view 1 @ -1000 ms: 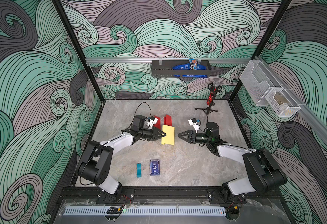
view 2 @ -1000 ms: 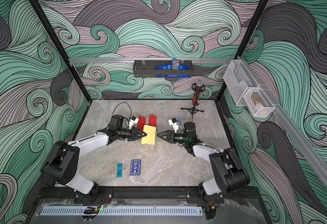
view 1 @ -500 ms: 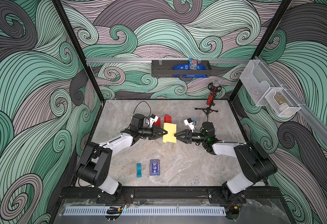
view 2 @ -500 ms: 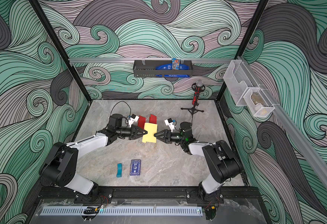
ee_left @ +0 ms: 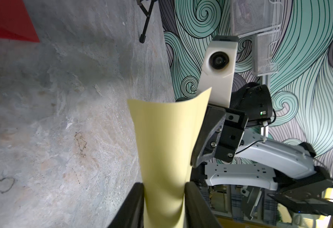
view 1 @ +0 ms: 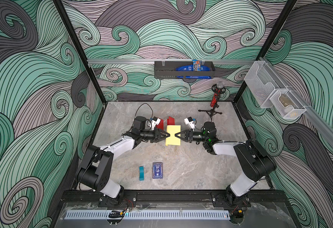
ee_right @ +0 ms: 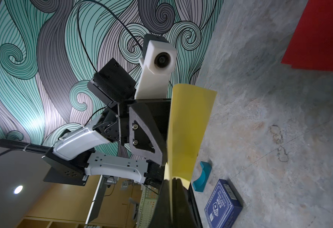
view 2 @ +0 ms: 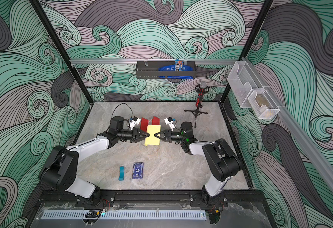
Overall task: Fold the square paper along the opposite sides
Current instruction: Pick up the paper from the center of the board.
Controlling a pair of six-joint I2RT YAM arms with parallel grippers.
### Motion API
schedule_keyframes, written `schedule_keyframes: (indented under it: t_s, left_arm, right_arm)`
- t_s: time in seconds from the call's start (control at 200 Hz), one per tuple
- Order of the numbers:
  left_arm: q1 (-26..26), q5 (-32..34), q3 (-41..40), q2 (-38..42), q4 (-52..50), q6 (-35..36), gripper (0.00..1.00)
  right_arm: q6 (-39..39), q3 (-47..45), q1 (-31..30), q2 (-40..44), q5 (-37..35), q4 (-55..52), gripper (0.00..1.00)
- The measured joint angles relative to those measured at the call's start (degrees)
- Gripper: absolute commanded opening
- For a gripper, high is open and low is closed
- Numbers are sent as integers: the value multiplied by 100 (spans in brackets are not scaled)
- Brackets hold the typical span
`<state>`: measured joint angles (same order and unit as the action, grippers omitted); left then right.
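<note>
I need to open my left gripper, as the yellow paper curls across its parted fingers, then pull it back and pinch the flattened paper by its edge [view 1: 166, 136] before folding.
The yellow square paper [view 1: 173, 135] [view 2: 152, 135] hangs above the tabletop between both grippers, bowed into a curve. My left gripper [view 1: 169, 135] [view 2: 148, 135] is at its left edge. In the left wrist view its jaws stand apart [ee_left: 164, 186], with the curled paper [ee_left: 165, 138] filling the gap between them. My right gripper [view 1: 175, 135] [view 2: 155, 135] is at the opposite edge. In the right wrist view its fingers [ee_right: 172, 180] are pressed together on the paper [ee_right: 187, 128], which rises edge-on from them.
Red folded paper [view 1: 164, 122] lies just behind the yellow sheet. A blue card box [view 1: 157, 170] and a teal block [view 1: 141, 173] sit nearer the front. A microphone on a tripod [view 1: 214, 102] stands back right. A black rack [view 1: 183, 69] hangs on the back wall.
My right gripper came in from the right, reached the paper's right edge and shut on it. The left jaws have widened around the paper's left edge.
</note>
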<state>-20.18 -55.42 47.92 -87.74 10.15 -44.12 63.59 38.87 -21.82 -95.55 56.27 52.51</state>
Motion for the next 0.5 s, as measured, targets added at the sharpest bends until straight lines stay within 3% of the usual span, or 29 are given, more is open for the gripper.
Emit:
schedule_keyframes:
  t_s: [0.075,0.185,0.42,0.5]
  left_arm:
    - [94,26,94,0,-192,177,76]
    - [236,-11,188,28,-299,273,87]
    - [323,-457,-15,254,442,-111,91]
    - [323,-614,-216,442,881,-389,85]
  right_arm:
    - [-162,76,63,190,2,-308,0]
    - [-280,162,114,481,81,-540,0]
    - [-306,273,22,715,238,-623,0]
    - [-372,282,-2,693,247,-769,0]
